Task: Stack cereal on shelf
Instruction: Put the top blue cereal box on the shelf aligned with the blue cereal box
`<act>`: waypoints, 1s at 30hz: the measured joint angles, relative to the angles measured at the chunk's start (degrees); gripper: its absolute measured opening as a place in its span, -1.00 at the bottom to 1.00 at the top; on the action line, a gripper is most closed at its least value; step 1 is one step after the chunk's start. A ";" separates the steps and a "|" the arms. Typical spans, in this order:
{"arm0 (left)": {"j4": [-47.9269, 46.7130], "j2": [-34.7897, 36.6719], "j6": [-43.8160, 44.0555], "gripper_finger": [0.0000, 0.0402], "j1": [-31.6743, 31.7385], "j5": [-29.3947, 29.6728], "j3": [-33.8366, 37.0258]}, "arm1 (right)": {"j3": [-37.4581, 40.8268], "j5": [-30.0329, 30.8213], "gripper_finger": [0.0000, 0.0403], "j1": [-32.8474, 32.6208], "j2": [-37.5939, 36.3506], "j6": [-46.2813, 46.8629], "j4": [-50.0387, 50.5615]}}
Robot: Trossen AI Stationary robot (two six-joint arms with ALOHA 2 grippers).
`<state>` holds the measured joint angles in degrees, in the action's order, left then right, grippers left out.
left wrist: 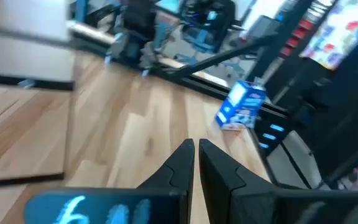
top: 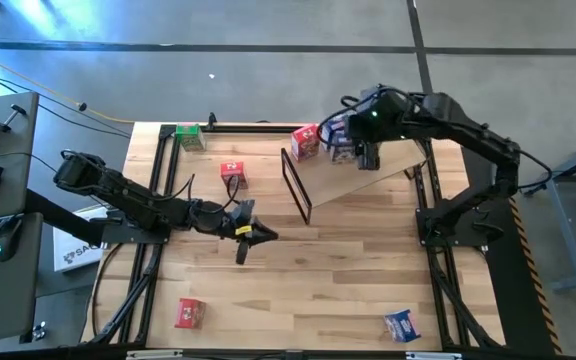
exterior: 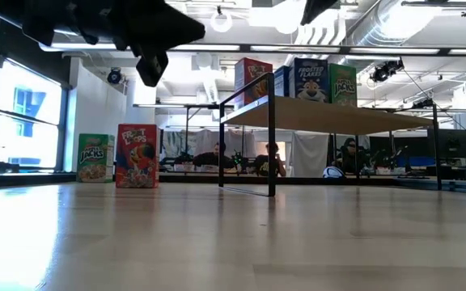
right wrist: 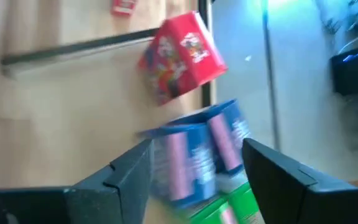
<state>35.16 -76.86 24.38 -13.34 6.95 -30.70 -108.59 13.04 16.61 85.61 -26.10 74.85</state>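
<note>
The robot's right gripper will next close empty, low over the shelf's board [top: 354, 179], just in front of the blue box.
The shelf [top: 373, 168] is a tilted plywood board with a black frame end [top: 296, 186], at the table's far right. A red box [top: 305, 142], two blue boxes [top: 336, 128] and a green box [exterior: 342, 84] stand on it in a row. My right gripper [top: 368, 156] is open above the shelf beside them. In the right wrist view its fingers [right wrist: 129, 168] stand on either side of the blue boxes [right wrist: 197, 155], and I see no touch. My left gripper [top: 258, 237] is shut and empty above the table's middle.
Loose boxes stand on the table: green [top: 189, 137] at the far left corner, red [top: 233, 172] near it, red [top: 189, 313] at the near left, blue [top: 401, 324] at the near right. Black frame rails run along the table's sides. People sit in the room behind.
</note>
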 joint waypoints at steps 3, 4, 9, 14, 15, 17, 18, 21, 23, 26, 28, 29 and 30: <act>-1.89 0.00 1.40 -0.92 1.79 -0.10 0.00 | -0.22 -1.15 -0.10 -1.74 -0.14 8.78 5.87; -2.04 0.00 1.13 -0.92 2.25 -0.55 0.00 | 0.92 -1.21 -0.19 -2.32 -0.44 11.32 6.96; -1.86 0.00 -0.83 -0.92 4.45 -3.81 0.00 | 11.97 0.82 -0.70 -4.98 -2.88 21.66 6.06; -1.91 0.00 -1.99 -0.92 6.40 -5.29 0.00 | 23.32 7.24 -0.97 -6.65 -5.43 27.38 -0.51; -1.91 0.00 -2.01 -0.92 6.78 -5.49 0.00 | 24.93 7.40 -0.96 -6.58 -5.57 28.20 -2.20; -2.06 0.00 -1.82 -0.92 7.90 -7.09 0.00 | 27.63 7.44 -0.93 -6.14 -5.73 29.72 -5.24; -2.08 0.02 -1.19 -0.92 8.57 -8.69 0.00 | 28.68 7.49 -0.92 -5.89 -5.80 30.13 -6.82; -2.10 0.02 0.36 -0.92 10.32 -12.37 0.00 | 31.10 8.72 -0.92 -5.05 -5.84 30.18 -10.48; -2.24 0.02 0.02 -0.92 10.95 -12.54 0.00 | 31.92 10.00 -0.94 -4.39 -5.84 30.20 -12.09; -2.24 0.04 -1.27 -0.92 11.80 -12.73 0.00 | 32.27 11.66 -0.97 -3.72 -5.84 30.20 -13.45; -2.28 0.04 -1.53 -0.92 12.52 -14.02 0.00 | 32.27 12.27 -0.98 -3.41 -5.87 30.16 -14.02; -2.28 0.04 -1.53 -0.92 12.96 -15.05 0.00 | 32.27 12.38 -0.99 -3.30 -5.87 30.13 -14.24; -2.28 0.04 -1.53 -0.92 13.35 -15.95 0.00 | 32.27 12.37 -0.99 -3.14 -5.87 30.00 -14.42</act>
<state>32.88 -76.82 22.85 0.00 -9.00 -30.70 -76.31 25.41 13.47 79.75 3.89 60.43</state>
